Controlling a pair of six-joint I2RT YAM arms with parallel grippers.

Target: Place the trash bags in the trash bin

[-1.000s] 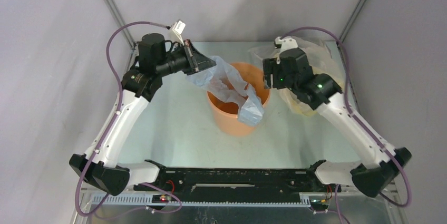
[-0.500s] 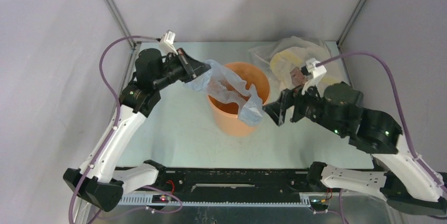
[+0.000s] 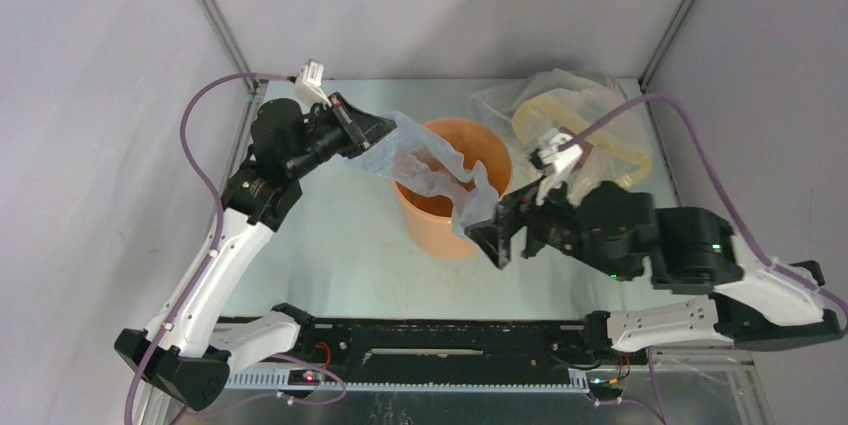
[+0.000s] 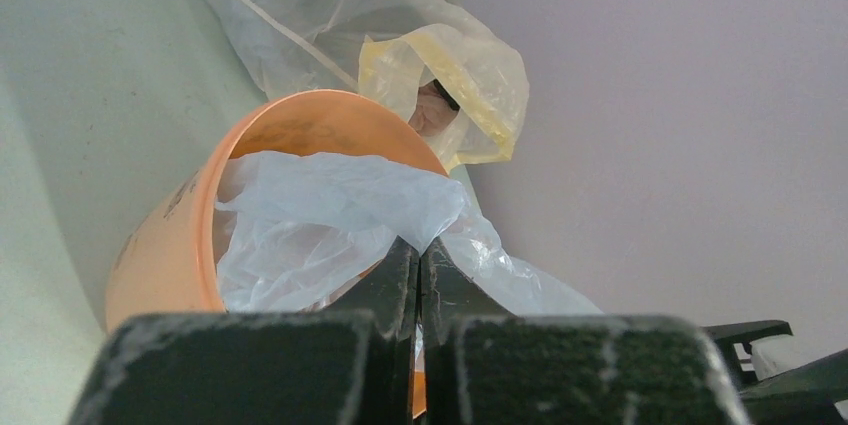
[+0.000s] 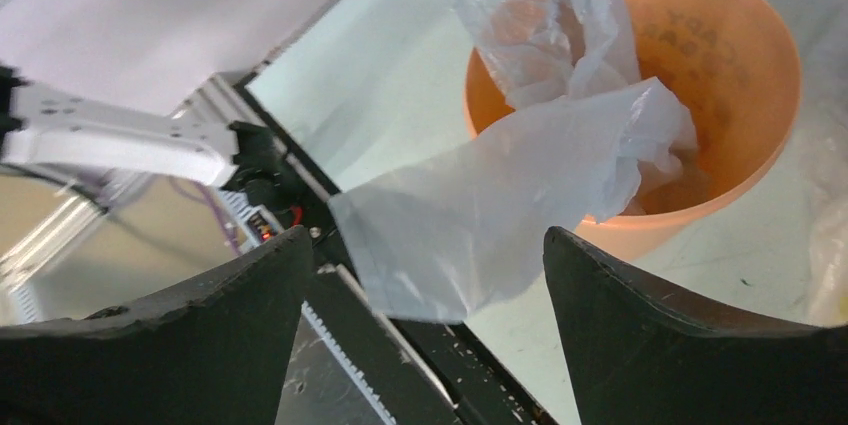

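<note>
I should open my left gripper, take the trash bag's loose end [image 3: 370, 160] and stretch it across, because the trash bag is slanted and bunched over the trash bin's opening.
The trash bag [image 3: 440, 170], a thin pale blue-grey film, lies across the mouth of the orange trash bin [image 3: 440, 230]. One end hangs outside, over the bin's front right rim. My left gripper [image 3: 385, 135] is at the bin's back left rim, shut on a corner of the bag [image 4: 320, 215], which stretches from its tips [image 4: 420, 250] over the bin [image 4: 165, 245]. My right gripper [image 3: 490, 235] stands open at the bin's front right. The bag's hanging end [image 5: 500, 205] is in front of its spread jaws [image 5: 425, 240], outside the bin [image 5: 740, 75].
A bulky clear-and-yellow plastic bundle [image 3: 575, 120] with a brown patch lies at the back right, close behind the bin; it also shows in the left wrist view [image 4: 440, 65]. A black rail [image 3: 440, 335] runs along the near edge. Grey walls enclose the table.
My right arm swung from the back right, over the bundle, round to the bin's front right and opened its jaws wider. The left gripper shifted slightly, still holding the bag.
</note>
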